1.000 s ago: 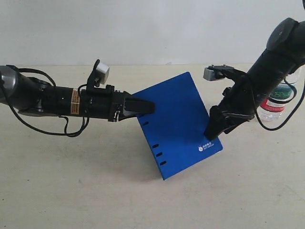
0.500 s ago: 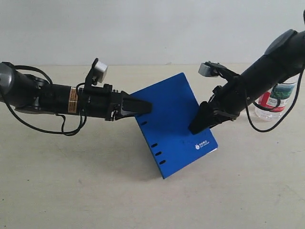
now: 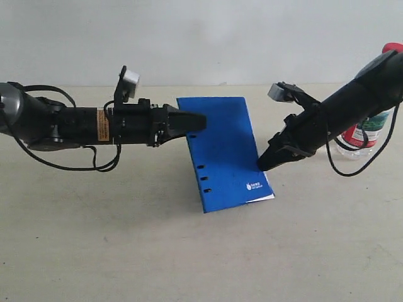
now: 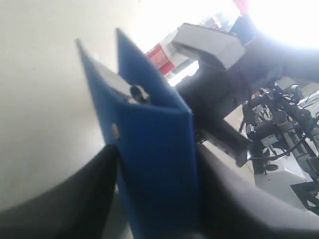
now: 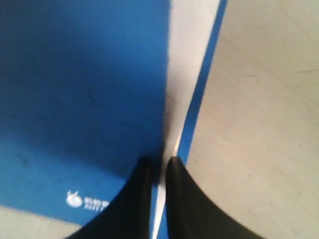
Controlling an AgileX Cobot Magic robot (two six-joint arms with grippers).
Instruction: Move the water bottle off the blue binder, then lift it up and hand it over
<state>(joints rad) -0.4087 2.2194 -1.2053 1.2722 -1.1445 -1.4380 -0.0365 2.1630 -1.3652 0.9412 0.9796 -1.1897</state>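
Note:
The blue binder's hole-punched edge is held shallowly by my left gripper near the edge's upper end, so next I grip deeper and closer to the edge's middle (image 3: 194, 152) before I lift.
The blue binder (image 3: 223, 151) is tilted up off the table, and its low corner with the white logo is near the tabletop. My left gripper (image 3: 198, 121) is shut on its hole-punched edge; the left wrist view shows the binder (image 4: 149, 124) filling the gap between the black fingers (image 4: 94, 184). My right gripper (image 3: 263, 165) pinches the binder's opposite edge. In the right wrist view its fingertips (image 5: 144, 167) nearly meet over the cover (image 5: 75, 99). The water bottle (image 3: 364, 133) stands off the binder at the far right, partly hidden behind the right arm, with its red cap (image 3: 391, 48) showing.
The beige tabletop (image 3: 126, 239) stretches in front of and beside the binder. A white wall (image 3: 201, 38) rises at the back. The right arm (image 4: 219, 94) and the bottle's red label (image 4: 160, 56) appear beyond the binder in the left wrist view.
The binder has swung from lying diagonally to standing more upright and narrower. The left gripper rose a little. The right gripper shifted left and up along the binder's edge.

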